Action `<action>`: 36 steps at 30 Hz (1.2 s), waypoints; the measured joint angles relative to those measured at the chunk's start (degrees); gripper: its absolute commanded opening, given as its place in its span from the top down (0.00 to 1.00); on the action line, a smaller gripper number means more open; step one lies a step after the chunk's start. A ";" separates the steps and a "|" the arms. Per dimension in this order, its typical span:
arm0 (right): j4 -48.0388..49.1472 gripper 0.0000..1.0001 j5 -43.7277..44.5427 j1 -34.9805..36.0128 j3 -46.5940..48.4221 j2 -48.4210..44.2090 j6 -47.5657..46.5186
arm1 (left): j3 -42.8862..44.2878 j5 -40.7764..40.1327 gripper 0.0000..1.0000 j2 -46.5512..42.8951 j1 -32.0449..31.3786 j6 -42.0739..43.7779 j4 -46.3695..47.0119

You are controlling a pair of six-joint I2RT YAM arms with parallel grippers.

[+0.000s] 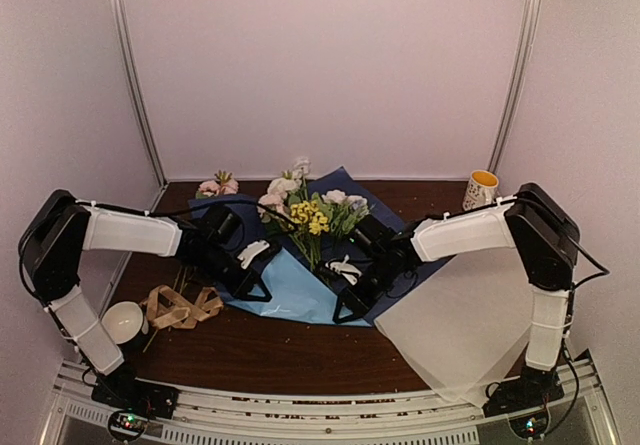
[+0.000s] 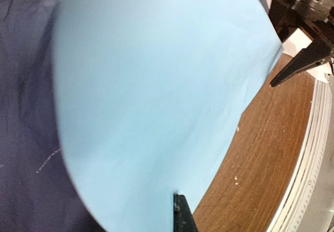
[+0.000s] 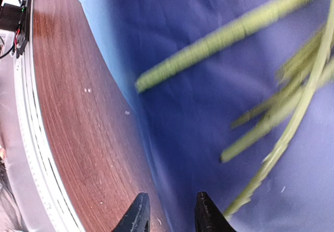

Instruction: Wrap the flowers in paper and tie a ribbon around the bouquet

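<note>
My left gripper will open and pinch the flap's outer corner (image 1: 230,303), since the light blue flap's fold slants and that gripper holds it in from the flap's end.
The flowers (image 1: 315,215), white, pink and yellow, lie heads-back on the blue paper (image 1: 300,287), a loose bouquet with a light blue flap lifted over the stems. My left gripper (image 1: 262,290) is shut on that flap. In the left wrist view one black finger (image 2: 182,216) presses the light blue face (image 2: 156,86) and the other is hidden behind it. My right gripper (image 1: 345,310) is open at the paper's near right edge. Its fingertips (image 3: 138,216) straddle the navy edge (image 3: 172,138), with green stems (image 3: 235,31) beyond. The tan ribbon (image 1: 180,305) lies looped at the left.
A white cup (image 1: 125,320) lies by the ribbon. Loose pink flowers (image 1: 218,187) sit at the back left, a yellow-lined mug (image 1: 480,190) at the back right. A pale translucent sheet (image 1: 460,325) covers the table's right front. The metal rail (image 2: 313,164) edges the table.
</note>
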 measured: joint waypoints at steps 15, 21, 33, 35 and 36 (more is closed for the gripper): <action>4.11 0.79 -0.96 -0.94 -7.41 -4.52 5.31 | -1.60 -1.66 1.00 1.81 1.22 -3.08 0.98; 5.29 0.79 -1.20 -1.33 -7.39 -4.66 7.61 | -1.57 -1.11 1.00 1.18 -0.26 -3.04 2.91; 8.33 1.00 -1.97 -1.33 -7.52 -6.34 12.00 | -1.29 0.22 0.74 0.98 -1.07 -2.99 5.51; 8.09 1.00 -1.90 -1.33 -7.52 -6.49 12.22 | -1.22 0.09 0.57 0.96 -1.16 -2.75 5.66; 7.91 1.00 -1.88 -1.33 -7.52 -6.49 12.26 | -1.20 0.09 0.53 0.92 -1.18 -2.82 5.57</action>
